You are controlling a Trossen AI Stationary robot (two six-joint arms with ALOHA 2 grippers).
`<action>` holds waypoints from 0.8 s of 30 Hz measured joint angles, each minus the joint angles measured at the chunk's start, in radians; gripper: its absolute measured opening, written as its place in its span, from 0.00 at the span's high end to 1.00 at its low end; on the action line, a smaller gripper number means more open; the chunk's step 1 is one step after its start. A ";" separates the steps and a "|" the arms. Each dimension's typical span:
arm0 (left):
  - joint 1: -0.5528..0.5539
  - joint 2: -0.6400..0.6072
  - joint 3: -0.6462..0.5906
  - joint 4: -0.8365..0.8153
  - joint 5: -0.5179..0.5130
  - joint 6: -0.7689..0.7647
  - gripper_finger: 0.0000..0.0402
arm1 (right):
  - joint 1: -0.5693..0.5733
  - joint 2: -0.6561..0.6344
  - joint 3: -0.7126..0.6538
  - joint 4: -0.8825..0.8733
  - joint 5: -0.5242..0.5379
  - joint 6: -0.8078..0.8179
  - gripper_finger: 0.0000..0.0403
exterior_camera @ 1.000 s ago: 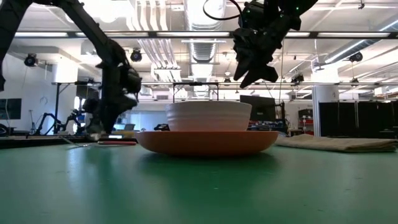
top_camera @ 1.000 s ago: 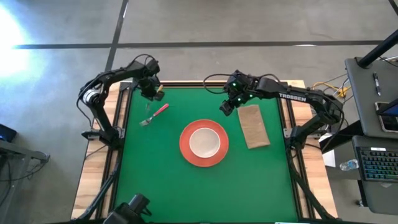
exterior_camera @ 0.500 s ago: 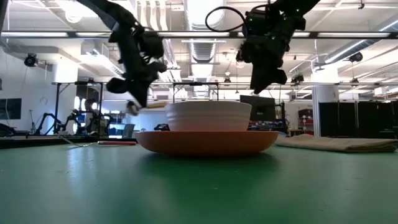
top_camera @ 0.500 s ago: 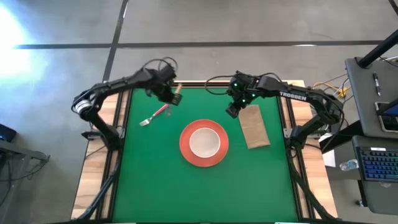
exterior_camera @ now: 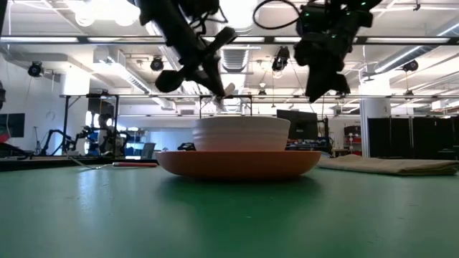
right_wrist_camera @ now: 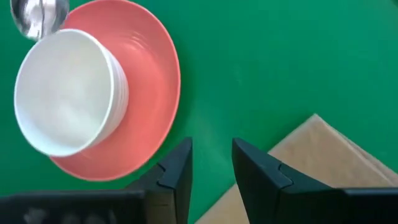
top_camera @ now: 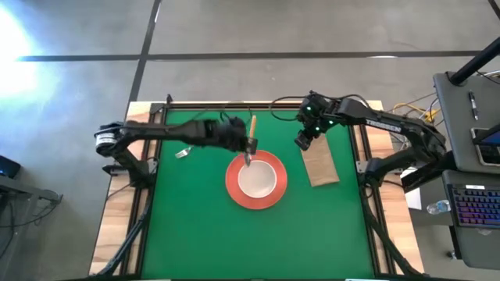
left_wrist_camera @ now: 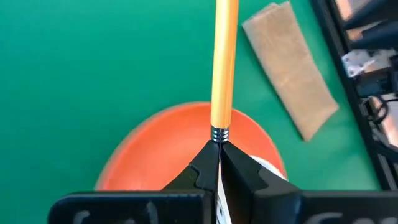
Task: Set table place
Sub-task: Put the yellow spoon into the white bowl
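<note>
My left gripper is to let go of the yellow-orange-handled spoon inside the cream bowl [top_camera: 256,168], with the spoon's handle leaning on the bowl's far rim.
The orange-red plate [top_camera: 234,187] lies at mid-table with the cream bowl [top_camera: 258,179] standing in it. My left gripper [top_camera: 248,145] is shut on the yellow-orange-handled spoon [top_camera: 252,126] above the plate's far-left rim. The spoon's metal bowl [right_wrist_camera: 40,15] hangs beside the cream bowl [right_wrist_camera: 65,93]. The brown napkin [top_camera: 319,162] lies flat to the right of the plate. My right gripper [right_wrist_camera: 211,165] is open and empty above the napkin's far end. The fork [top_camera: 181,154] lies on the green table [top_camera: 195,226] at the far left, mostly hidden by my left arm. My left gripper pinches the spoon's metal neck [left_wrist_camera: 217,134] between its two fingertips, right where the yellow-orange handle [left_wrist_camera: 224,62] begins. The handle stands out past the fingertips toward the table's far edge. The spoon is lifted clear, its bowl end over the plate's rim [left_wrist_camera: 155,149].
The table's wooden edge and black frame [top_camera: 152,140] run along both sides. Open green top lies near the front edge [top_camera: 258,242]. A desk with a keyboard [top_camera: 476,207] stands beyond the table's right side.
My left gripper has carried the spoon up from the far-left corner toward the table's right, to above the plate's far-left rim. The spoon has turned, and its handle now points to the far edge. My right gripper has drifted toward the right edge, over the napkin's far end.
</note>
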 joint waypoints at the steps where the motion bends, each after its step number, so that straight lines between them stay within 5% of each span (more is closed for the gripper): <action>1: -0.030 0.005 0.000 0.004 -0.031 -0.032 1.00 | 0.000 -0.026 -0.021 0.001 0.000 0.006 0.74; 10: -0.281 0.049 -0.001 -0.001 -0.420 -0.329 1.00 | -0.001 -0.193 -0.199 0.026 0.003 0.080 0.76; 24: -0.483 0.221 0.011 -0.007 -0.746 -0.486 1.00 | 0.084 -0.215 -0.274 0.095 0.000 0.195 0.77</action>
